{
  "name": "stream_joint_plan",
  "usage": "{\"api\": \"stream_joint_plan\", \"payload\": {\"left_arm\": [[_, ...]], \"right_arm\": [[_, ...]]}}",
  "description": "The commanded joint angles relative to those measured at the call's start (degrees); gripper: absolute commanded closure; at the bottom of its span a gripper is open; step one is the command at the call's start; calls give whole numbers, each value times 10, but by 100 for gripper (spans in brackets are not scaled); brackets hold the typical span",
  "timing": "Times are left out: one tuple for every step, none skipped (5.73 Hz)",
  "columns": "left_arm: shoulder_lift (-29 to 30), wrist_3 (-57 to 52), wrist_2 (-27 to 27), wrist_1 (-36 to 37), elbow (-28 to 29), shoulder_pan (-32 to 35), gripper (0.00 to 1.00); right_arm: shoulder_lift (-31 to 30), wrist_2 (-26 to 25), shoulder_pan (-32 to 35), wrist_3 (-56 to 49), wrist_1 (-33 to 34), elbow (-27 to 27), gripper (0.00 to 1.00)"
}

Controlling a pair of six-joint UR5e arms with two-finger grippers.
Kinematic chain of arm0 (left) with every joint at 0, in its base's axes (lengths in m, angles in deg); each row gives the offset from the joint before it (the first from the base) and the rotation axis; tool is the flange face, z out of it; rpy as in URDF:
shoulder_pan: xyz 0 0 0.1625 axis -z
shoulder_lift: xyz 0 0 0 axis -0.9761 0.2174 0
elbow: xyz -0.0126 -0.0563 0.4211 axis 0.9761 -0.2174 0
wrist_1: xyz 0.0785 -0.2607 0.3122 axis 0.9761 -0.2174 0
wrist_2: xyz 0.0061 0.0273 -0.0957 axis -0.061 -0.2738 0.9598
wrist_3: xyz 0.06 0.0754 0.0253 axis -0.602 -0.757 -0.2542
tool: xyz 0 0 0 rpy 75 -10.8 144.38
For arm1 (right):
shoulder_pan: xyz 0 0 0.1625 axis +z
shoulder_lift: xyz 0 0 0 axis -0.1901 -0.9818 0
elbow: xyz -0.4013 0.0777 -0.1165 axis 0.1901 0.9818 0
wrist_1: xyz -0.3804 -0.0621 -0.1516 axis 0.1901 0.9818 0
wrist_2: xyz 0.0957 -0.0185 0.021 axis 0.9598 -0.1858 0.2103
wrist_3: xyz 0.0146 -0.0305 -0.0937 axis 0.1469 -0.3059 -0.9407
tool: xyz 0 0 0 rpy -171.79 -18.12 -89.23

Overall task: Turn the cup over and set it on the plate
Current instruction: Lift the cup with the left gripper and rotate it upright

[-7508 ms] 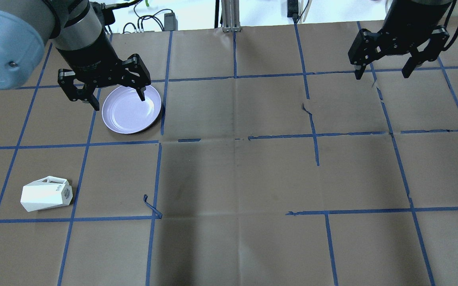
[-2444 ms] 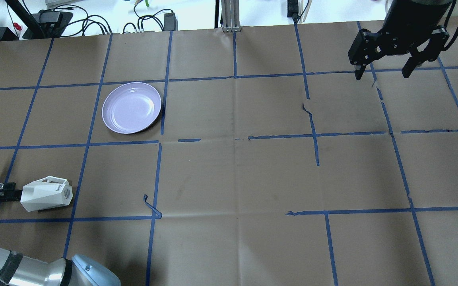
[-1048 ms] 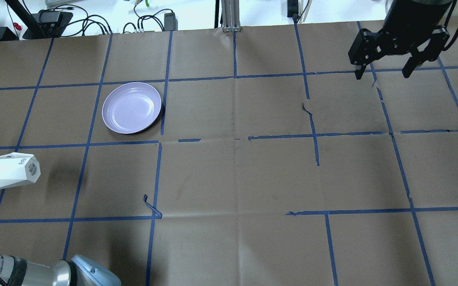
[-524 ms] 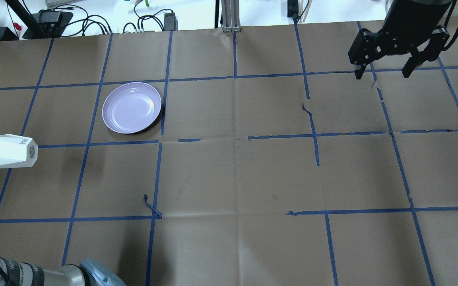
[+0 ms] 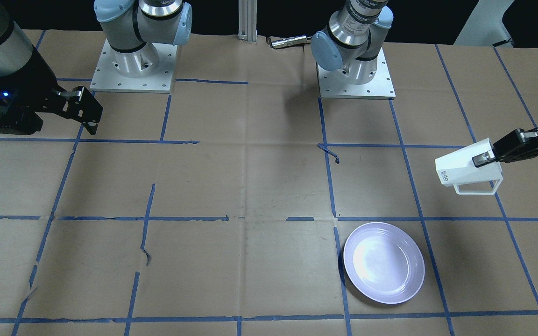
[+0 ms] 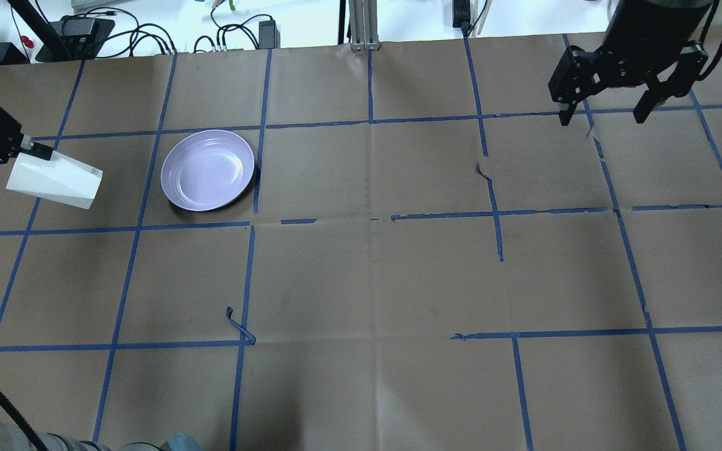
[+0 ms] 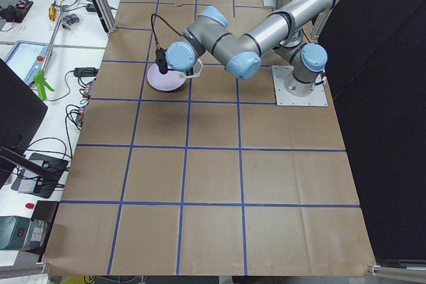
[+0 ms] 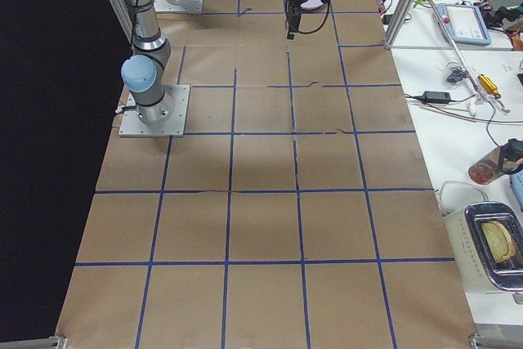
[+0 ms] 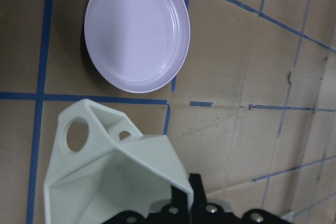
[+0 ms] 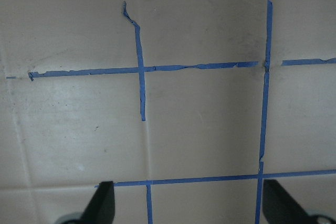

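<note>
My left gripper has the white faceted cup to put down. It will set the cup on the lavender plate, just off its middle [image 5: 383, 252] [image 9: 136, 49] toward my arm bases.
The white faceted cup [image 6: 54, 182] hangs in the air on its side, left of the lavender plate [image 6: 207, 170], with its narrow base pointing toward the plate. My left gripper [image 6: 36, 150] is shut on the cup's rim wall. In the front-facing view the cup [image 5: 465, 169] has its angular handle on the side toward the camera, and the left gripper [image 5: 484, 158] pinches its upper edge, with the plate [image 5: 384, 262] below. The left wrist view shows the cup's open mouth [image 9: 113, 182] and the plate [image 9: 136, 30] beyond it. My right gripper [image 6: 601, 118] is open and empty.
Brown paper with a blue tape grid covers the table [image 6: 373, 269]. A loose curl of tape [image 6: 239, 326] sticks up near the middle left. Cables and gear [image 6: 235, 31] lie beyond the far edge. The right wrist view shows only taped paper [image 10: 199, 119].
My left gripper took the cup off the table and lifted it. In the last half second it carried the cup away from the robot and to the right, toward the plate. The right arm has not moved.
</note>
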Motion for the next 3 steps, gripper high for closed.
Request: {"api": "stream_joint_plan", "payload": {"left_arm": [[-9, 175, -133, 190, -3, 148, 100], [2, 204, -233, 266, -11, 215, 100], [9, 242, -261, 298, -24, 259, 100]], "right_arm": [[0, 0, 0, 0, 0, 0, 0], [0, 0, 0, 0, 0, 0, 0], [0, 0, 0, 0, 0, 0, 0]]}}
